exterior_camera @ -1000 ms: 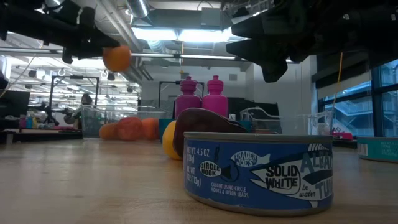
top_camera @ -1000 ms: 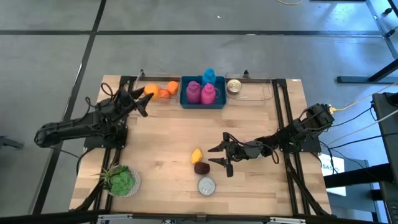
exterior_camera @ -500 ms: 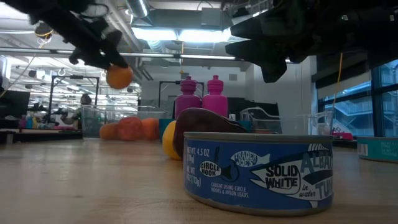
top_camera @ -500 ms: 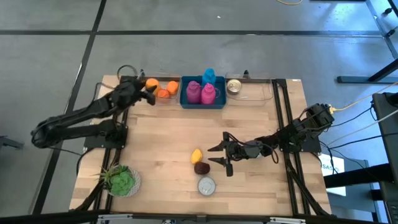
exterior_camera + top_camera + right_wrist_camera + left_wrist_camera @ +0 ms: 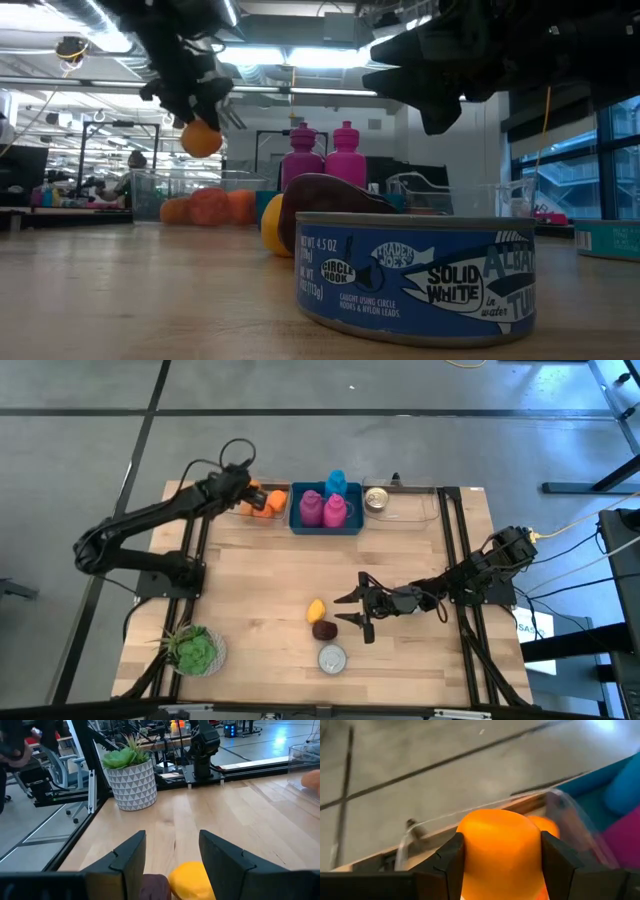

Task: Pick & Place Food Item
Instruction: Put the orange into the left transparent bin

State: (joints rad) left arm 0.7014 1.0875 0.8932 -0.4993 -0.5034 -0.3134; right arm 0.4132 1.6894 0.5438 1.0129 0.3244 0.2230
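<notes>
Next, I release the orange item with my left gripper in the clear bin's end (image 5: 242,497) farthest from the blue bin.
My left gripper (image 5: 244,490) hangs over the far-left clear bin (image 5: 262,506), shut on a round orange food item (image 5: 500,847), which also shows in the low view (image 5: 201,139). More orange items (image 5: 274,503) lie in that bin. My right gripper (image 5: 353,612) stands open just right of a yellow food item (image 5: 316,609) and a dark red one (image 5: 324,629) on the table, touching neither. My left gripper pinches the orange item by its two opposite sides (image 5: 465,850) between its two fingers (image 5: 451,862). The fingers slant down from the table's left and near side. The item hangs lifted clear, above the clear bin.
A blue bin (image 5: 325,528) with pink bottles stands beside the clear bin, then a clear tray (image 5: 415,505) with a small tin (image 5: 376,500). A tuna can (image 5: 332,658) sits near the front edge and a potted plant (image 5: 195,650) at the front left.
My left gripper has carried the orange item toward the table's far edge and to the right, out over the clear bin, and has tipped to slant downward. It stays shut on the item.
</notes>
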